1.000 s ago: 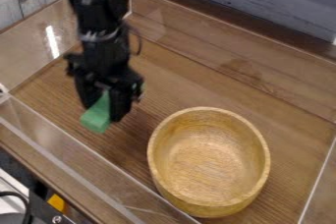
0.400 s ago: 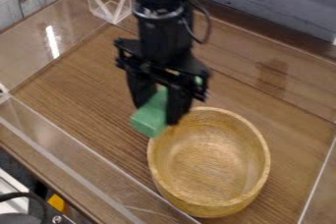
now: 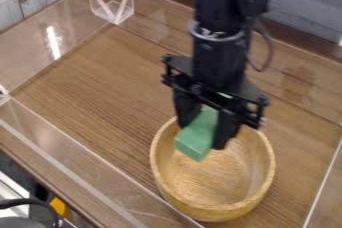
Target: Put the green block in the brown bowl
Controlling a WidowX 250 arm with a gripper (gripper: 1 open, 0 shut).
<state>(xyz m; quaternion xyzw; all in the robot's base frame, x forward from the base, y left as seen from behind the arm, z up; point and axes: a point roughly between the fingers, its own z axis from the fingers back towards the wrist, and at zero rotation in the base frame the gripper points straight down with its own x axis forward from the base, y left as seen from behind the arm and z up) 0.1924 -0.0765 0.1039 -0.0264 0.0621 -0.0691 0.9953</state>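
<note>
The robot's gripper will release the green block on the brown bowl's inside bottom (image 3: pixel 199 172), toward the nearest clear plastic side.
The green block (image 3: pixel 199 137) hangs clamped between the black fingers of my gripper (image 3: pixel 209 132), which points straight down and is shut on it. Block and gripper are over the left half of the brown bowl (image 3: pixel 249 189), a wide, shallow bowl of light wood with a thick rim. The block's lower end is still well above the bowl's inner floor, not touching it. The arm hides the bowl's far rim.
The bowl rests on a wood-grain table (image 3: pixel 94 82) enclosed by low clear plastic walls (image 3: pixel 54 137). A clear triangular stand (image 3: pixel 111 4) is at the far left corner. A pale plank wall runs along the back.
The gripper has carried the green block to the right and a little higher, from the bare table left of the bowl to a spot over the bowl. It has stayed shut on the block.
</note>
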